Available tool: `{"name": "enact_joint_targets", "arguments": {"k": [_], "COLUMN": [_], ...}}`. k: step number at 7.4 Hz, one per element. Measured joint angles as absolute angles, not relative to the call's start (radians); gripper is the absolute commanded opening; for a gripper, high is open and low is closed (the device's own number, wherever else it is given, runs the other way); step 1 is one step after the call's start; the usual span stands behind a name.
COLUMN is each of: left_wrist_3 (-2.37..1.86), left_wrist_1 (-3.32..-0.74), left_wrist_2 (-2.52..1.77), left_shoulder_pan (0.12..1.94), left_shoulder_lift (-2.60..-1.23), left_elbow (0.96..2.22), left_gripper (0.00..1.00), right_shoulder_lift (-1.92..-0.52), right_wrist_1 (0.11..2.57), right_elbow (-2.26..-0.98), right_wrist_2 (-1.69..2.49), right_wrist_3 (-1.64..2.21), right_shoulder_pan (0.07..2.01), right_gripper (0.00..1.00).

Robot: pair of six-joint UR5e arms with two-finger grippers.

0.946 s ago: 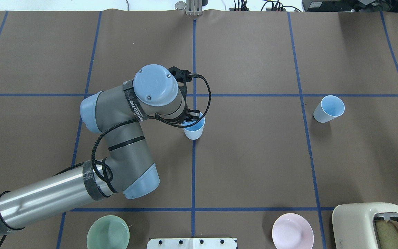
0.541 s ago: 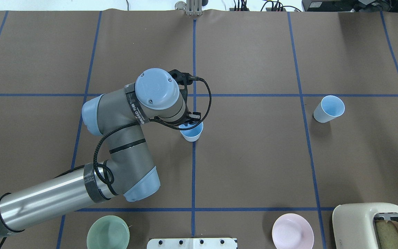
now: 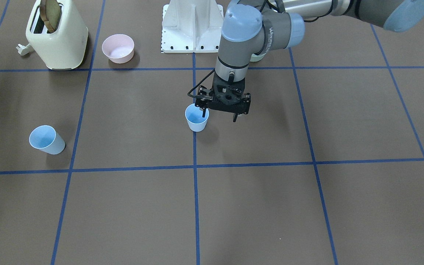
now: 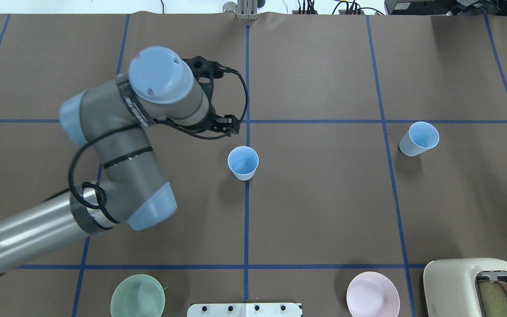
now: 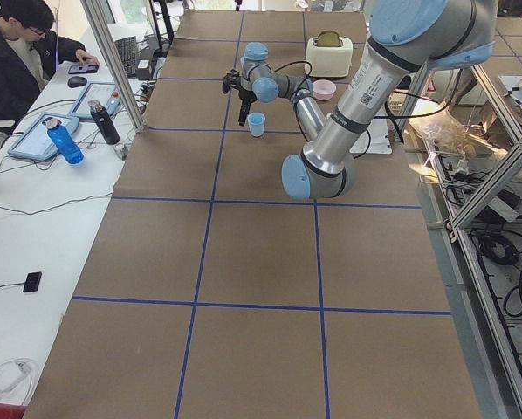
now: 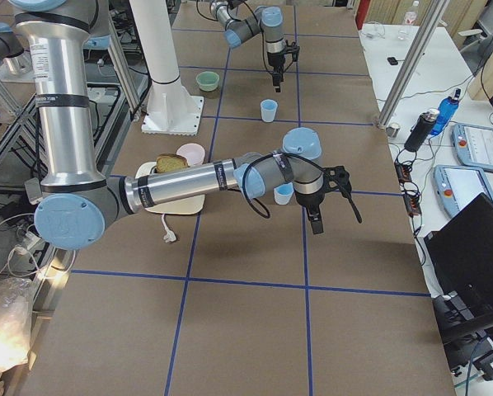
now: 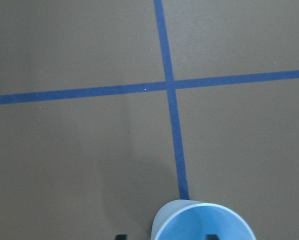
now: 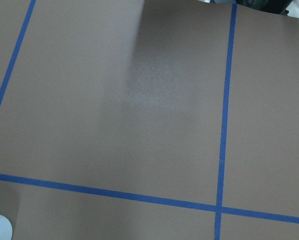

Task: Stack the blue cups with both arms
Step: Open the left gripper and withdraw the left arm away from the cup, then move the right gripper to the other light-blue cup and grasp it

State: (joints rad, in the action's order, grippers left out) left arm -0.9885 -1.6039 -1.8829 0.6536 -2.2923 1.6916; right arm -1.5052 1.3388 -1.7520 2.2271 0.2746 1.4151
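Note:
My right gripper should grip the rim of the second blue cup (image 3: 32,144) on the side that faces away from the middle blue cup.
One blue cup (image 4: 243,163) stands upright on the centre tape line; it also shows in the front view (image 3: 196,118) and the left wrist view (image 7: 202,225). The second blue cup (image 4: 418,138) stands alone at the right, also seen from the front (image 3: 46,140). My left gripper (image 3: 219,117) is open and empty, raised beside the middle cup. One fingertip (image 7: 120,236) is outside the rim and the other is over the mouth. My right gripper (image 6: 316,219) shows only in the exterior right view, near the second cup (image 6: 284,195). It is open.
A pale-green bowl (image 4: 137,296), a pink bowl (image 4: 372,294) and a cream toaster (image 4: 478,288) holding a slice of bread line the near edge beside the white base pedestal (image 4: 244,309). Blue tape lines grid the brown table (image 4: 315,211).
My left gripper was low on the middle cup's rim and shifted the cup slightly. It has now lifted and moved slightly aside. The cup stands free.

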Motion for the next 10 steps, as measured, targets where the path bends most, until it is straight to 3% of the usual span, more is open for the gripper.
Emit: {"name": "enact_joint_targets", "arguments": {"k": [2, 5, 8, 10], "left_wrist_3": [-0.712, -0.143, 0.228, 0.264], "left_wrist_1": [-1.485, -1.325, -1.316, -1.456], "left_wrist_2": [-2.040, -2.177, -2.276, -2.304], "left_shoulder_pan": [0.877, 1.238, 1.510, 1.614], "left_shoulder_lift": [-2.180, -2.026, -1.864, -1.756], "left_elbow": [1.769, 1.761, 1.599, 1.508], "left_gripper": [0.98, 0.98, 0.98, 0.98], "right_shoulder_lift": [-1.506, -1.523, -1.532, -1.531], "right_wrist_1": [1.340, 1.338, 1.328, 1.326], "right_elbow": [-1.784, -1.808, -1.822, -1.823], "right_wrist_2": [2.299, 2.419, 2.418, 2.326], "right_wrist_3": [0.279, 0.304, 0.309, 0.330], "right_shoulder_pan": [1.411, 1.402, 1.358, 1.283], "right_gripper": [1.00, 1.00, 1.00, 1.00]}}
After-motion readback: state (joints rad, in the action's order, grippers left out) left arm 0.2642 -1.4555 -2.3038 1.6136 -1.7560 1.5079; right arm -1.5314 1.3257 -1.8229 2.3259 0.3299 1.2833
